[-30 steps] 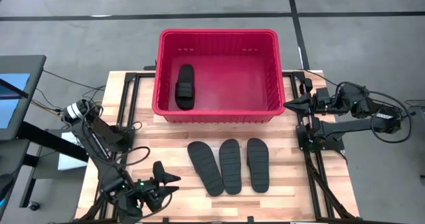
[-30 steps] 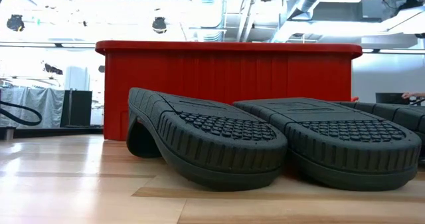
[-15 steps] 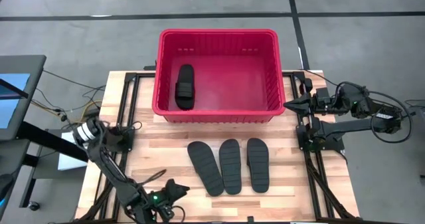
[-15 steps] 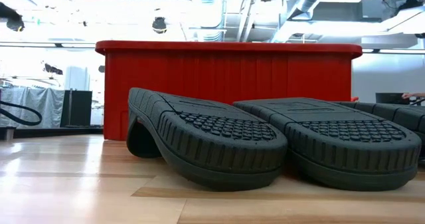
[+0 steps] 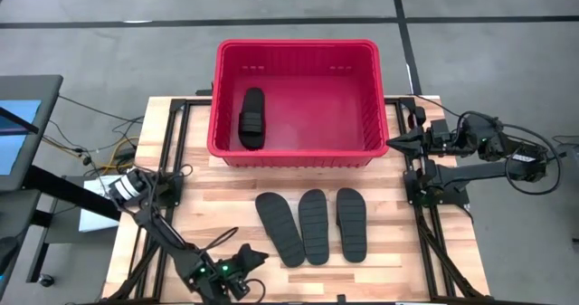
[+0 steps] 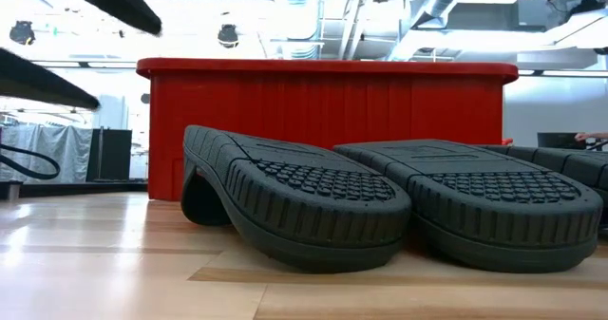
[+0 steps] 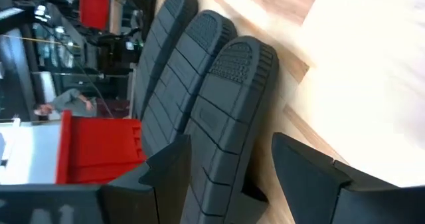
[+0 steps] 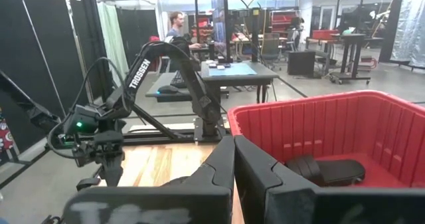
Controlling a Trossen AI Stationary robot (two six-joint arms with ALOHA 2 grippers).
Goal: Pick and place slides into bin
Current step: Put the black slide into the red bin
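Observation:
My left gripper should close on the outer long edge (image 5: 276,242) (image 7: 240,174) of the slide that is nearest to it, near that slide's strap.
Three black slides lie soles up, side by side on the table in front of the bin: left (image 5: 279,228), middle (image 5: 314,225), right (image 5: 351,222). They also show in the low view (image 6: 294,201) and the left wrist view (image 7: 226,117). A fourth slide (image 5: 251,118) lies strap up on the floor of the red bin (image 5: 296,47), at its left side. My left gripper (image 5: 251,262) is open near the table's front edge, just left of the left slide's near end, pointing at it. My right gripper (image 5: 395,142) is shut and empty beside the bin's right wall.
The bin stands at the table's far middle, and its front wall (image 6: 323,121) rises behind the slides. Black frame rails (image 5: 176,151) run along both table sides. Bare wood lies left of the slides (image 5: 217,205). People (image 8: 176,24) are in the room beyond.
My left gripper has gone toward the table's right and near edges, closing on the left slide's near end, and stays open. The slides and the right arm have kept still.

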